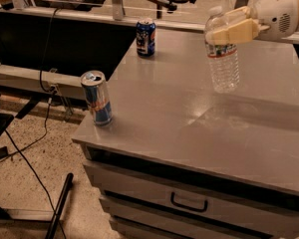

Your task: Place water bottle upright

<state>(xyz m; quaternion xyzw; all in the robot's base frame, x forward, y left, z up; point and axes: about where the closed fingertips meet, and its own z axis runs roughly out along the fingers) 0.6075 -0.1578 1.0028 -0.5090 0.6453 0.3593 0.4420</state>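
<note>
The robot's gripper should release the water bottle upright on the open middle of the grey table [209,97], behind the drawer handle.
The water bottle [224,63] is clear ribbed plastic with a white cap and a red, white and blue label band. It stands upright at the back right of the grey table [189,128], its base on or just above the top. My gripper [230,28] comes in from the right and is shut on the bottle's upper part, near the neck and shoulder. Its cream-coloured fingers [234,33] wrap across the bottle just above the label.
A tall blue-and-silver can [96,98] stands near the table's front left corner. A shorter blue can [145,37] stands at the back left. Drawers with a handle [188,203] are below the top. Cables and a black pole lie on the floor at left.
</note>
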